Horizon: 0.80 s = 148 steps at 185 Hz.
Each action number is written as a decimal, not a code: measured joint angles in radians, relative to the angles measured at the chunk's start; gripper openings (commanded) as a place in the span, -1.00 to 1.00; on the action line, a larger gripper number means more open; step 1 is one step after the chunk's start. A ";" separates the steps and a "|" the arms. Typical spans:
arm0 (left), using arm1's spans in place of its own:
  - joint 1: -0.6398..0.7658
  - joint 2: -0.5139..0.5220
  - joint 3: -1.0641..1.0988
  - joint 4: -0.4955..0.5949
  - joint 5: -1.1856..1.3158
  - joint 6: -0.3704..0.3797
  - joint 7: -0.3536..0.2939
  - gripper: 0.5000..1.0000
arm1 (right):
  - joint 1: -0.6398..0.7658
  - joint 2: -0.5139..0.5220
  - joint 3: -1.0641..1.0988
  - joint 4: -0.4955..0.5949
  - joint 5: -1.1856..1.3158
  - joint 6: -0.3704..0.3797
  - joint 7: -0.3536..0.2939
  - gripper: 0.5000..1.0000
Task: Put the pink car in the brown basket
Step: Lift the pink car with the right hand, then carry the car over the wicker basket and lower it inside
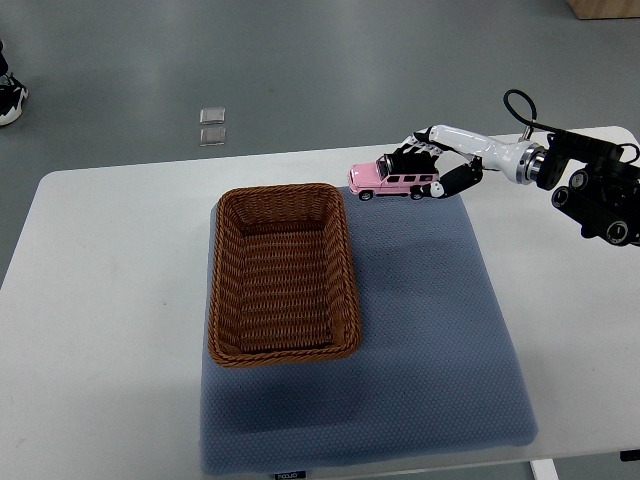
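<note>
The robot's right gripper needs to release the pink car in the far half of the brown basket (295, 241), just past the basket's middle.
The pink car (388, 178) is a small toy jeep with a black roof, at the far right corner of the grey-blue mat. My right hand (428, 165) comes in from the right edge and its fingers are closed around the car's rear end and roof. I cannot tell whether the car rests on the mat or is lifted slightly. The brown basket (225, 290) is a woven rectangular basket, empty, on the left part of the mat, to the left of and nearer than the car. My left arm is out of view, except for its gripper's fingertips at the left edge.
The grey-blue mat (430, 320) lies on a white table (110, 300). Two small clear squares (212, 126) lie on the floor beyond the table. My left gripper's black and white fingertips show at the left edge, above the floor.
</note>
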 measured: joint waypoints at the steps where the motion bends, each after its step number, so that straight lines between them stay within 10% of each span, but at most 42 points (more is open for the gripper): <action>1: 0.000 0.000 0.000 0.000 0.000 0.000 0.000 1.00 | 0.002 0.002 0.000 0.000 0.000 0.000 0.000 -1.00; 148: 0.000 0.000 0.000 -0.001 0.000 0.000 0.000 1.00 | 0.111 0.280 -0.213 0.009 -0.123 -0.097 0.001 -1.00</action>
